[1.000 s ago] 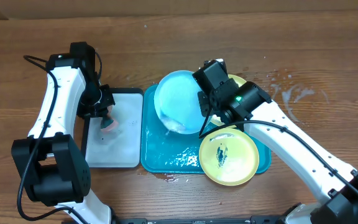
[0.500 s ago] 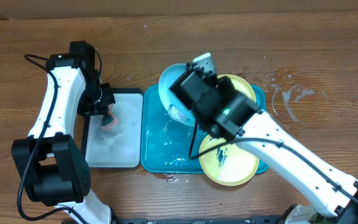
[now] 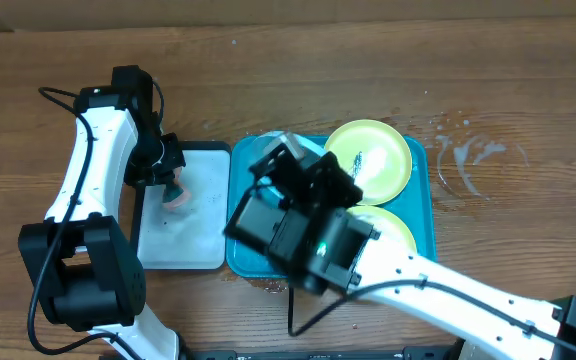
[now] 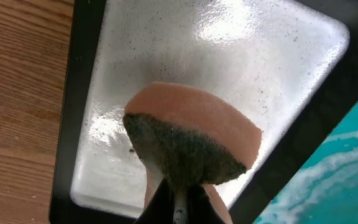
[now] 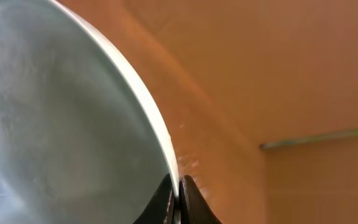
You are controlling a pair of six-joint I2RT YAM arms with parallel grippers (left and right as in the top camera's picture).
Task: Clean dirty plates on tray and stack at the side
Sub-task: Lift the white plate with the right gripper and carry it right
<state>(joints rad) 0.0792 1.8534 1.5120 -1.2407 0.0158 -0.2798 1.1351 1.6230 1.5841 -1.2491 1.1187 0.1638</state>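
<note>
Next, I release the dark green sponge from my left gripper on the middle of the black-rimmed white tray [image 3: 187, 207].
My right gripper [image 5: 178, 186] is shut on the rim of the light blue-rimmed plate [image 5: 61, 124] and holds it tilted high above the table. In the overhead view the raised right arm [image 3: 308, 225] hides part of that plate and part of the left half of the teal tray [image 3: 428, 175]. Two yellow-green plates lie on the tray. The far one [image 3: 368, 160] has a dark smear, and the near one [image 3: 398, 228] is partly hidden by the arm. My left gripper [image 4: 176, 196] is shut on a pink and dark green sponge [image 4: 191, 134] over the white tray [image 4: 229, 50].
The black-rimmed white tray [image 3: 183, 240] lies just left of the teal tray, under the left gripper [image 3: 173, 190]. Wet streaks [image 3: 468, 155] mark the wooden table to the right of the teal tray. Foam and water cover the teal tray's floor [image 4: 347, 180].
My right arm has lifted the blue-rimmed plate off the tray and swung it left and up toward the camera, uncovering the far yellow-green plate. The left arm has not moved.
</note>
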